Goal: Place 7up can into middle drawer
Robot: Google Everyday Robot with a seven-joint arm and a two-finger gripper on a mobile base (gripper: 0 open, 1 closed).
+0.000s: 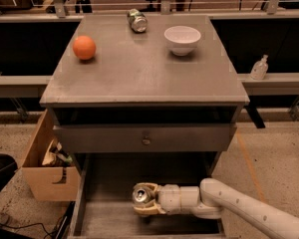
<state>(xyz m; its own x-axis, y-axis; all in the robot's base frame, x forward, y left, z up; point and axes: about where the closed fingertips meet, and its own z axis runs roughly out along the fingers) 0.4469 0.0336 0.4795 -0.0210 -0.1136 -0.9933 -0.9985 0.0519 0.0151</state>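
Observation:
My gripper is going to release the 7up can on the bare bottom of the open middle drawer (133,214), close to the front edge of that drawer.
The 7up can (140,195) shows its shiny pull-tab top, held upright low in the frame. My gripper (146,201) is shut on it, its fingers wrapped round the can's sides, with the white arm (239,208) reaching in from the lower right. The can is inside the open middle drawer (114,180), a wide grey drawer pulled out below the cabinet, just above or on its bare floor; I cannot tell whether it touches. The can's label is hidden by the fingers.
On the cabinet top (139,73) are an orange ball (84,47), a white bowl (182,39) and a darker can on its side (137,20). The shut upper drawer front with a small knob (146,140) overhangs the open drawer. A cardboard box (47,168) stands at left.

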